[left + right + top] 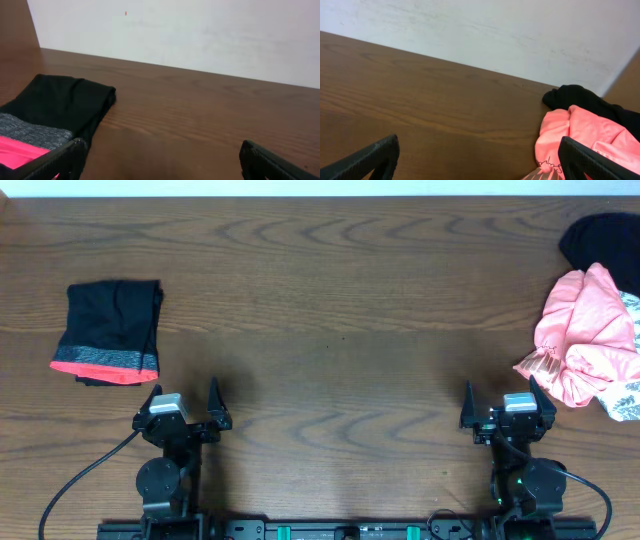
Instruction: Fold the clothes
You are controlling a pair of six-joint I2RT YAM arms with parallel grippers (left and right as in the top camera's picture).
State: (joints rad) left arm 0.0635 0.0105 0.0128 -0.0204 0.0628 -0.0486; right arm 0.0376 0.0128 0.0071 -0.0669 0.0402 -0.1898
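The robot's right gripper will next go to the salmon-pink garment's bunched fold [600, 361], beside its shiny striped patch and over the white garment, and close there.
A crumpled salmon-pink garment [585, 335] lies in a pile at the table's right edge, over a white garment with grey print [628, 395] and next to a plain black one [603, 238]. The pink one also shows in the right wrist view [585, 137], with the black one [585, 100] behind it. A folded black garment with a red-grey band [110, 330] lies at the left; it also shows in the left wrist view [55, 107]. My left gripper [183, 406] is open and empty near the front edge. My right gripper [505, 405] is open and empty, just left of the pile.
The brown wooden table [340, 310] spans the whole view, with bare wood between the two garment groups. A pale wall [200, 35] runs behind the far edge. Cables trail from both arm bases at the front.
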